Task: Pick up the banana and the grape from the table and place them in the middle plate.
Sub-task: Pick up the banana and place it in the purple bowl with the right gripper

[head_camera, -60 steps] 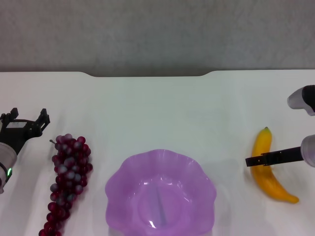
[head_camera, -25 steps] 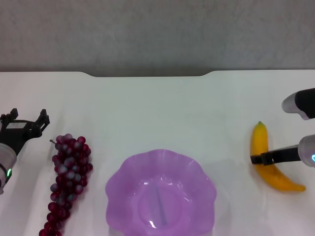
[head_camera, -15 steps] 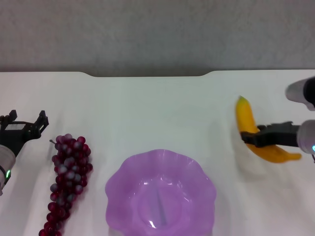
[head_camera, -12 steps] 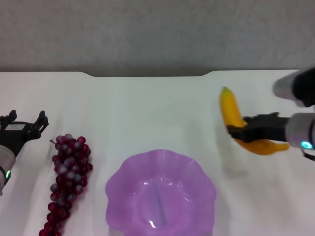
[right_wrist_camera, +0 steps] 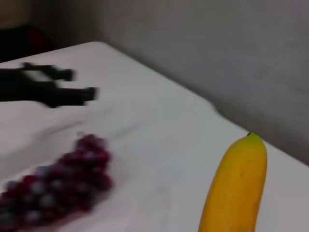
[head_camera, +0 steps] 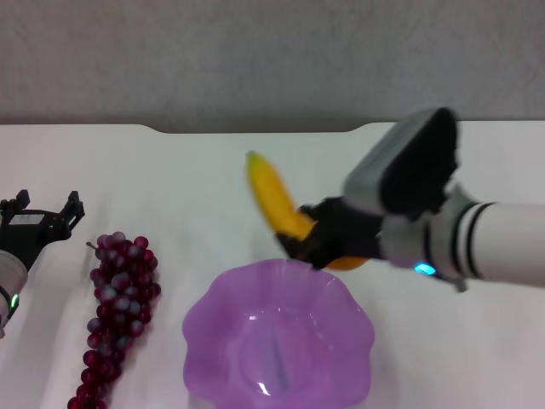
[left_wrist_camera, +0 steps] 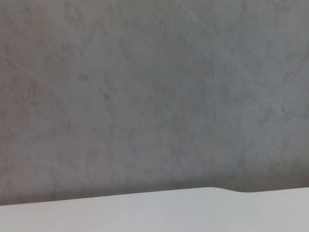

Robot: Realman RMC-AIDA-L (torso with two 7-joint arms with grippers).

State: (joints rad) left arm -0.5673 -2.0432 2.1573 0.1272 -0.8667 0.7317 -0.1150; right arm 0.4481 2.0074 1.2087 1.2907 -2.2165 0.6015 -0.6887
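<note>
My right gripper will release the yellow banana, now in the air behind the plate's far rim, across the bottom of the purple scalloped plate (head_camera: 286, 359).
My right gripper (head_camera: 311, 243) is shut on the yellow banana (head_camera: 274, 198) and holds it in the air just behind the far rim of the purple scalloped plate (head_camera: 221, 298). The banana's green tip points up and to the left; it also shows in the right wrist view (right_wrist_camera: 235, 188). The bunch of dark red grapes (head_camera: 117, 298) lies on the white table (head_camera: 196, 183) left of the plate and shows in the right wrist view (right_wrist_camera: 53, 186). My left gripper (head_camera: 43, 209) is open and empty at the far left, just behind the grapes.
The table's far edge has a shallow notch (head_camera: 255, 129) with a grey wall (head_camera: 255, 60) behind it. The left wrist view shows only that wall and a strip of table edge (left_wrist_camera: 154, 212). The left gripper shows dark and blurred in the right wrist view (right_wrist_camera: 53, 89).
My right gripper has lifted the banana off the table at the right and carried it left, up to the plate's far rim. The left arm and the grapes have not moved.
</note>
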